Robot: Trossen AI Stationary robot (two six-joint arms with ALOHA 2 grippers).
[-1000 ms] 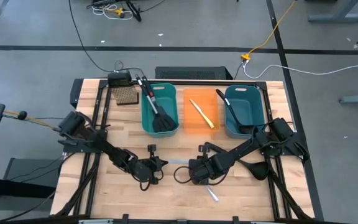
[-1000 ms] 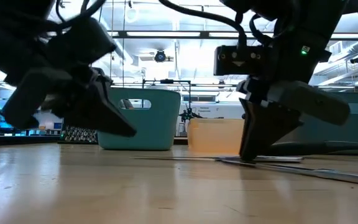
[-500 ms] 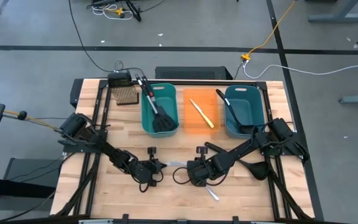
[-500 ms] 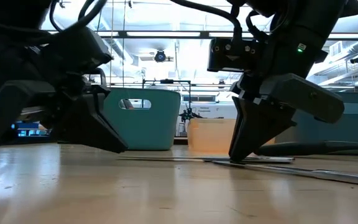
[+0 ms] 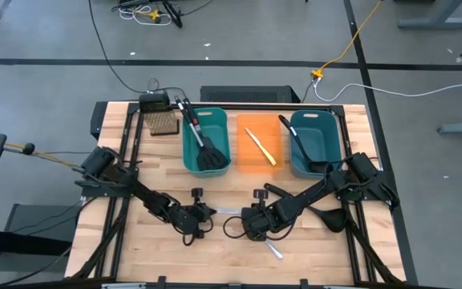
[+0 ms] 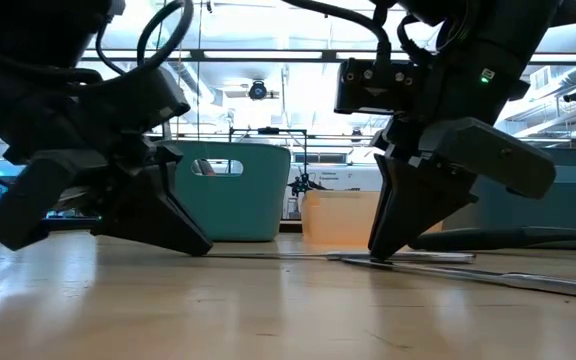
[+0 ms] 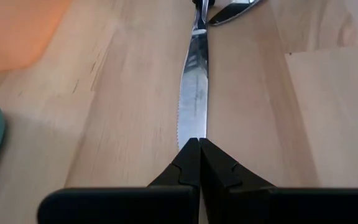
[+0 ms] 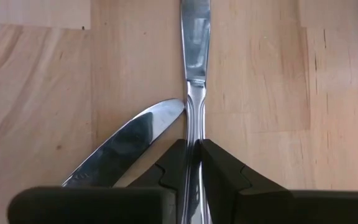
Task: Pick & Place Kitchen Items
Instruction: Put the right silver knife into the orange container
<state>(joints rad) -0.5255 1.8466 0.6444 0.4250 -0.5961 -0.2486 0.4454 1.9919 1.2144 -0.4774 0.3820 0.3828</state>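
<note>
The silver knife is pinched mid-handle by my right gripper, close to the second knife's blade tip, so next I open it and take the silver knife handle's far end (image 6: 466, 257) before lifting.
A silver table knife (image 5: 229, 211) lies between my two grippers near the table's middle. My left gripper (image 5: 205, 212) is shut on its blade end and my right gripper (image 5: 247, 218) on its handle end. A second silver knife (image 5: 273, 250) lies on the wood, its blade (image 8: 129, 146) beside the right fingers. The yellow-handled knife (image 5: 261, 146) lies in the orange bin. Two spatulas (image 5: 203, 143) lean in the left teal bin. One ladle (image 5: 299, 144) sits in the right teal bin and another (image 5: 327, 217) lies on the table's right part. My left gripper pinches the knife's blade tip (image 7: 193, 134) between its two shut fingers, slanting down from the table's left and lying along the knife. The blade (image 6: 268, 256) stays low and level at the table top. My right gripper pinches the knife's handle (image 8: 193, 134) between its two fingers, coming steeply from above on the table's right and lying along the handle. That end (image 6: 368, 258) sits at the table top.
Three bins stand in a row at the far side: teal (image 5: 206, 120), orange (image 5: 261, 128), teal (image 5: 315, 128). A brown perforated block (image 5: 164, 124) sits at the far left. Bare wood lies in front of both grippers toward the near edge.
My left gripper has come down from just above the table to the table top at the knife's blade tip. My right gripper has shifted a little toward the table's left and stays at the handle.
</note>
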